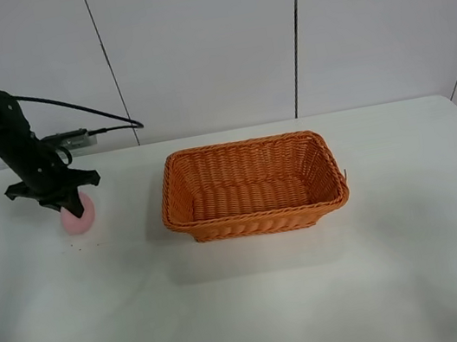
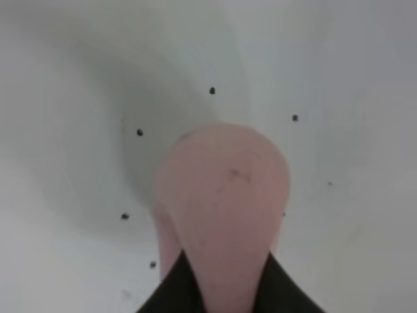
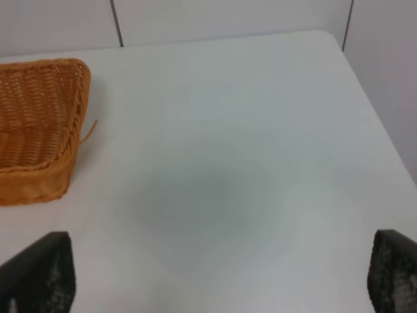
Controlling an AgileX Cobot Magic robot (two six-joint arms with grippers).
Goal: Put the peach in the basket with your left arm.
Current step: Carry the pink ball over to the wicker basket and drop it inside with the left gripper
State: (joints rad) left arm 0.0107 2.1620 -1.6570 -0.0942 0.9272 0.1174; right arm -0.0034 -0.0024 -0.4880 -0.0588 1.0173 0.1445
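Observation:
Next, my left gripper sets the peach free on the bottom of the basket, by the middle of its near side [image 1: 250,199].
The pale pink peach [image 1: 81,217] sits at the far left of the white table [image 1: 260,306], well left of the orange-brown wicker basket [image 1: 252,186]. My left gripper [image 1: 67,203] comes down on the peach from above, and its black fingers are closed against the peach's sides. In the left wrist view the peach [image 2: 221,195] fills the middle, pinched between the two dark fingertips [image 2: 172,293]. It looks to be at table level. My right gripper [image 3: 215,280] is open and empty. It is out of the high view.
The basket is empty and its corner shows in the right wrist view [image 3: 39,124]. Small dark specks [image 2: 139,132] dot the table around the peach. A black cable [image 1: 86,107] runs behind the left arm along the white wall.

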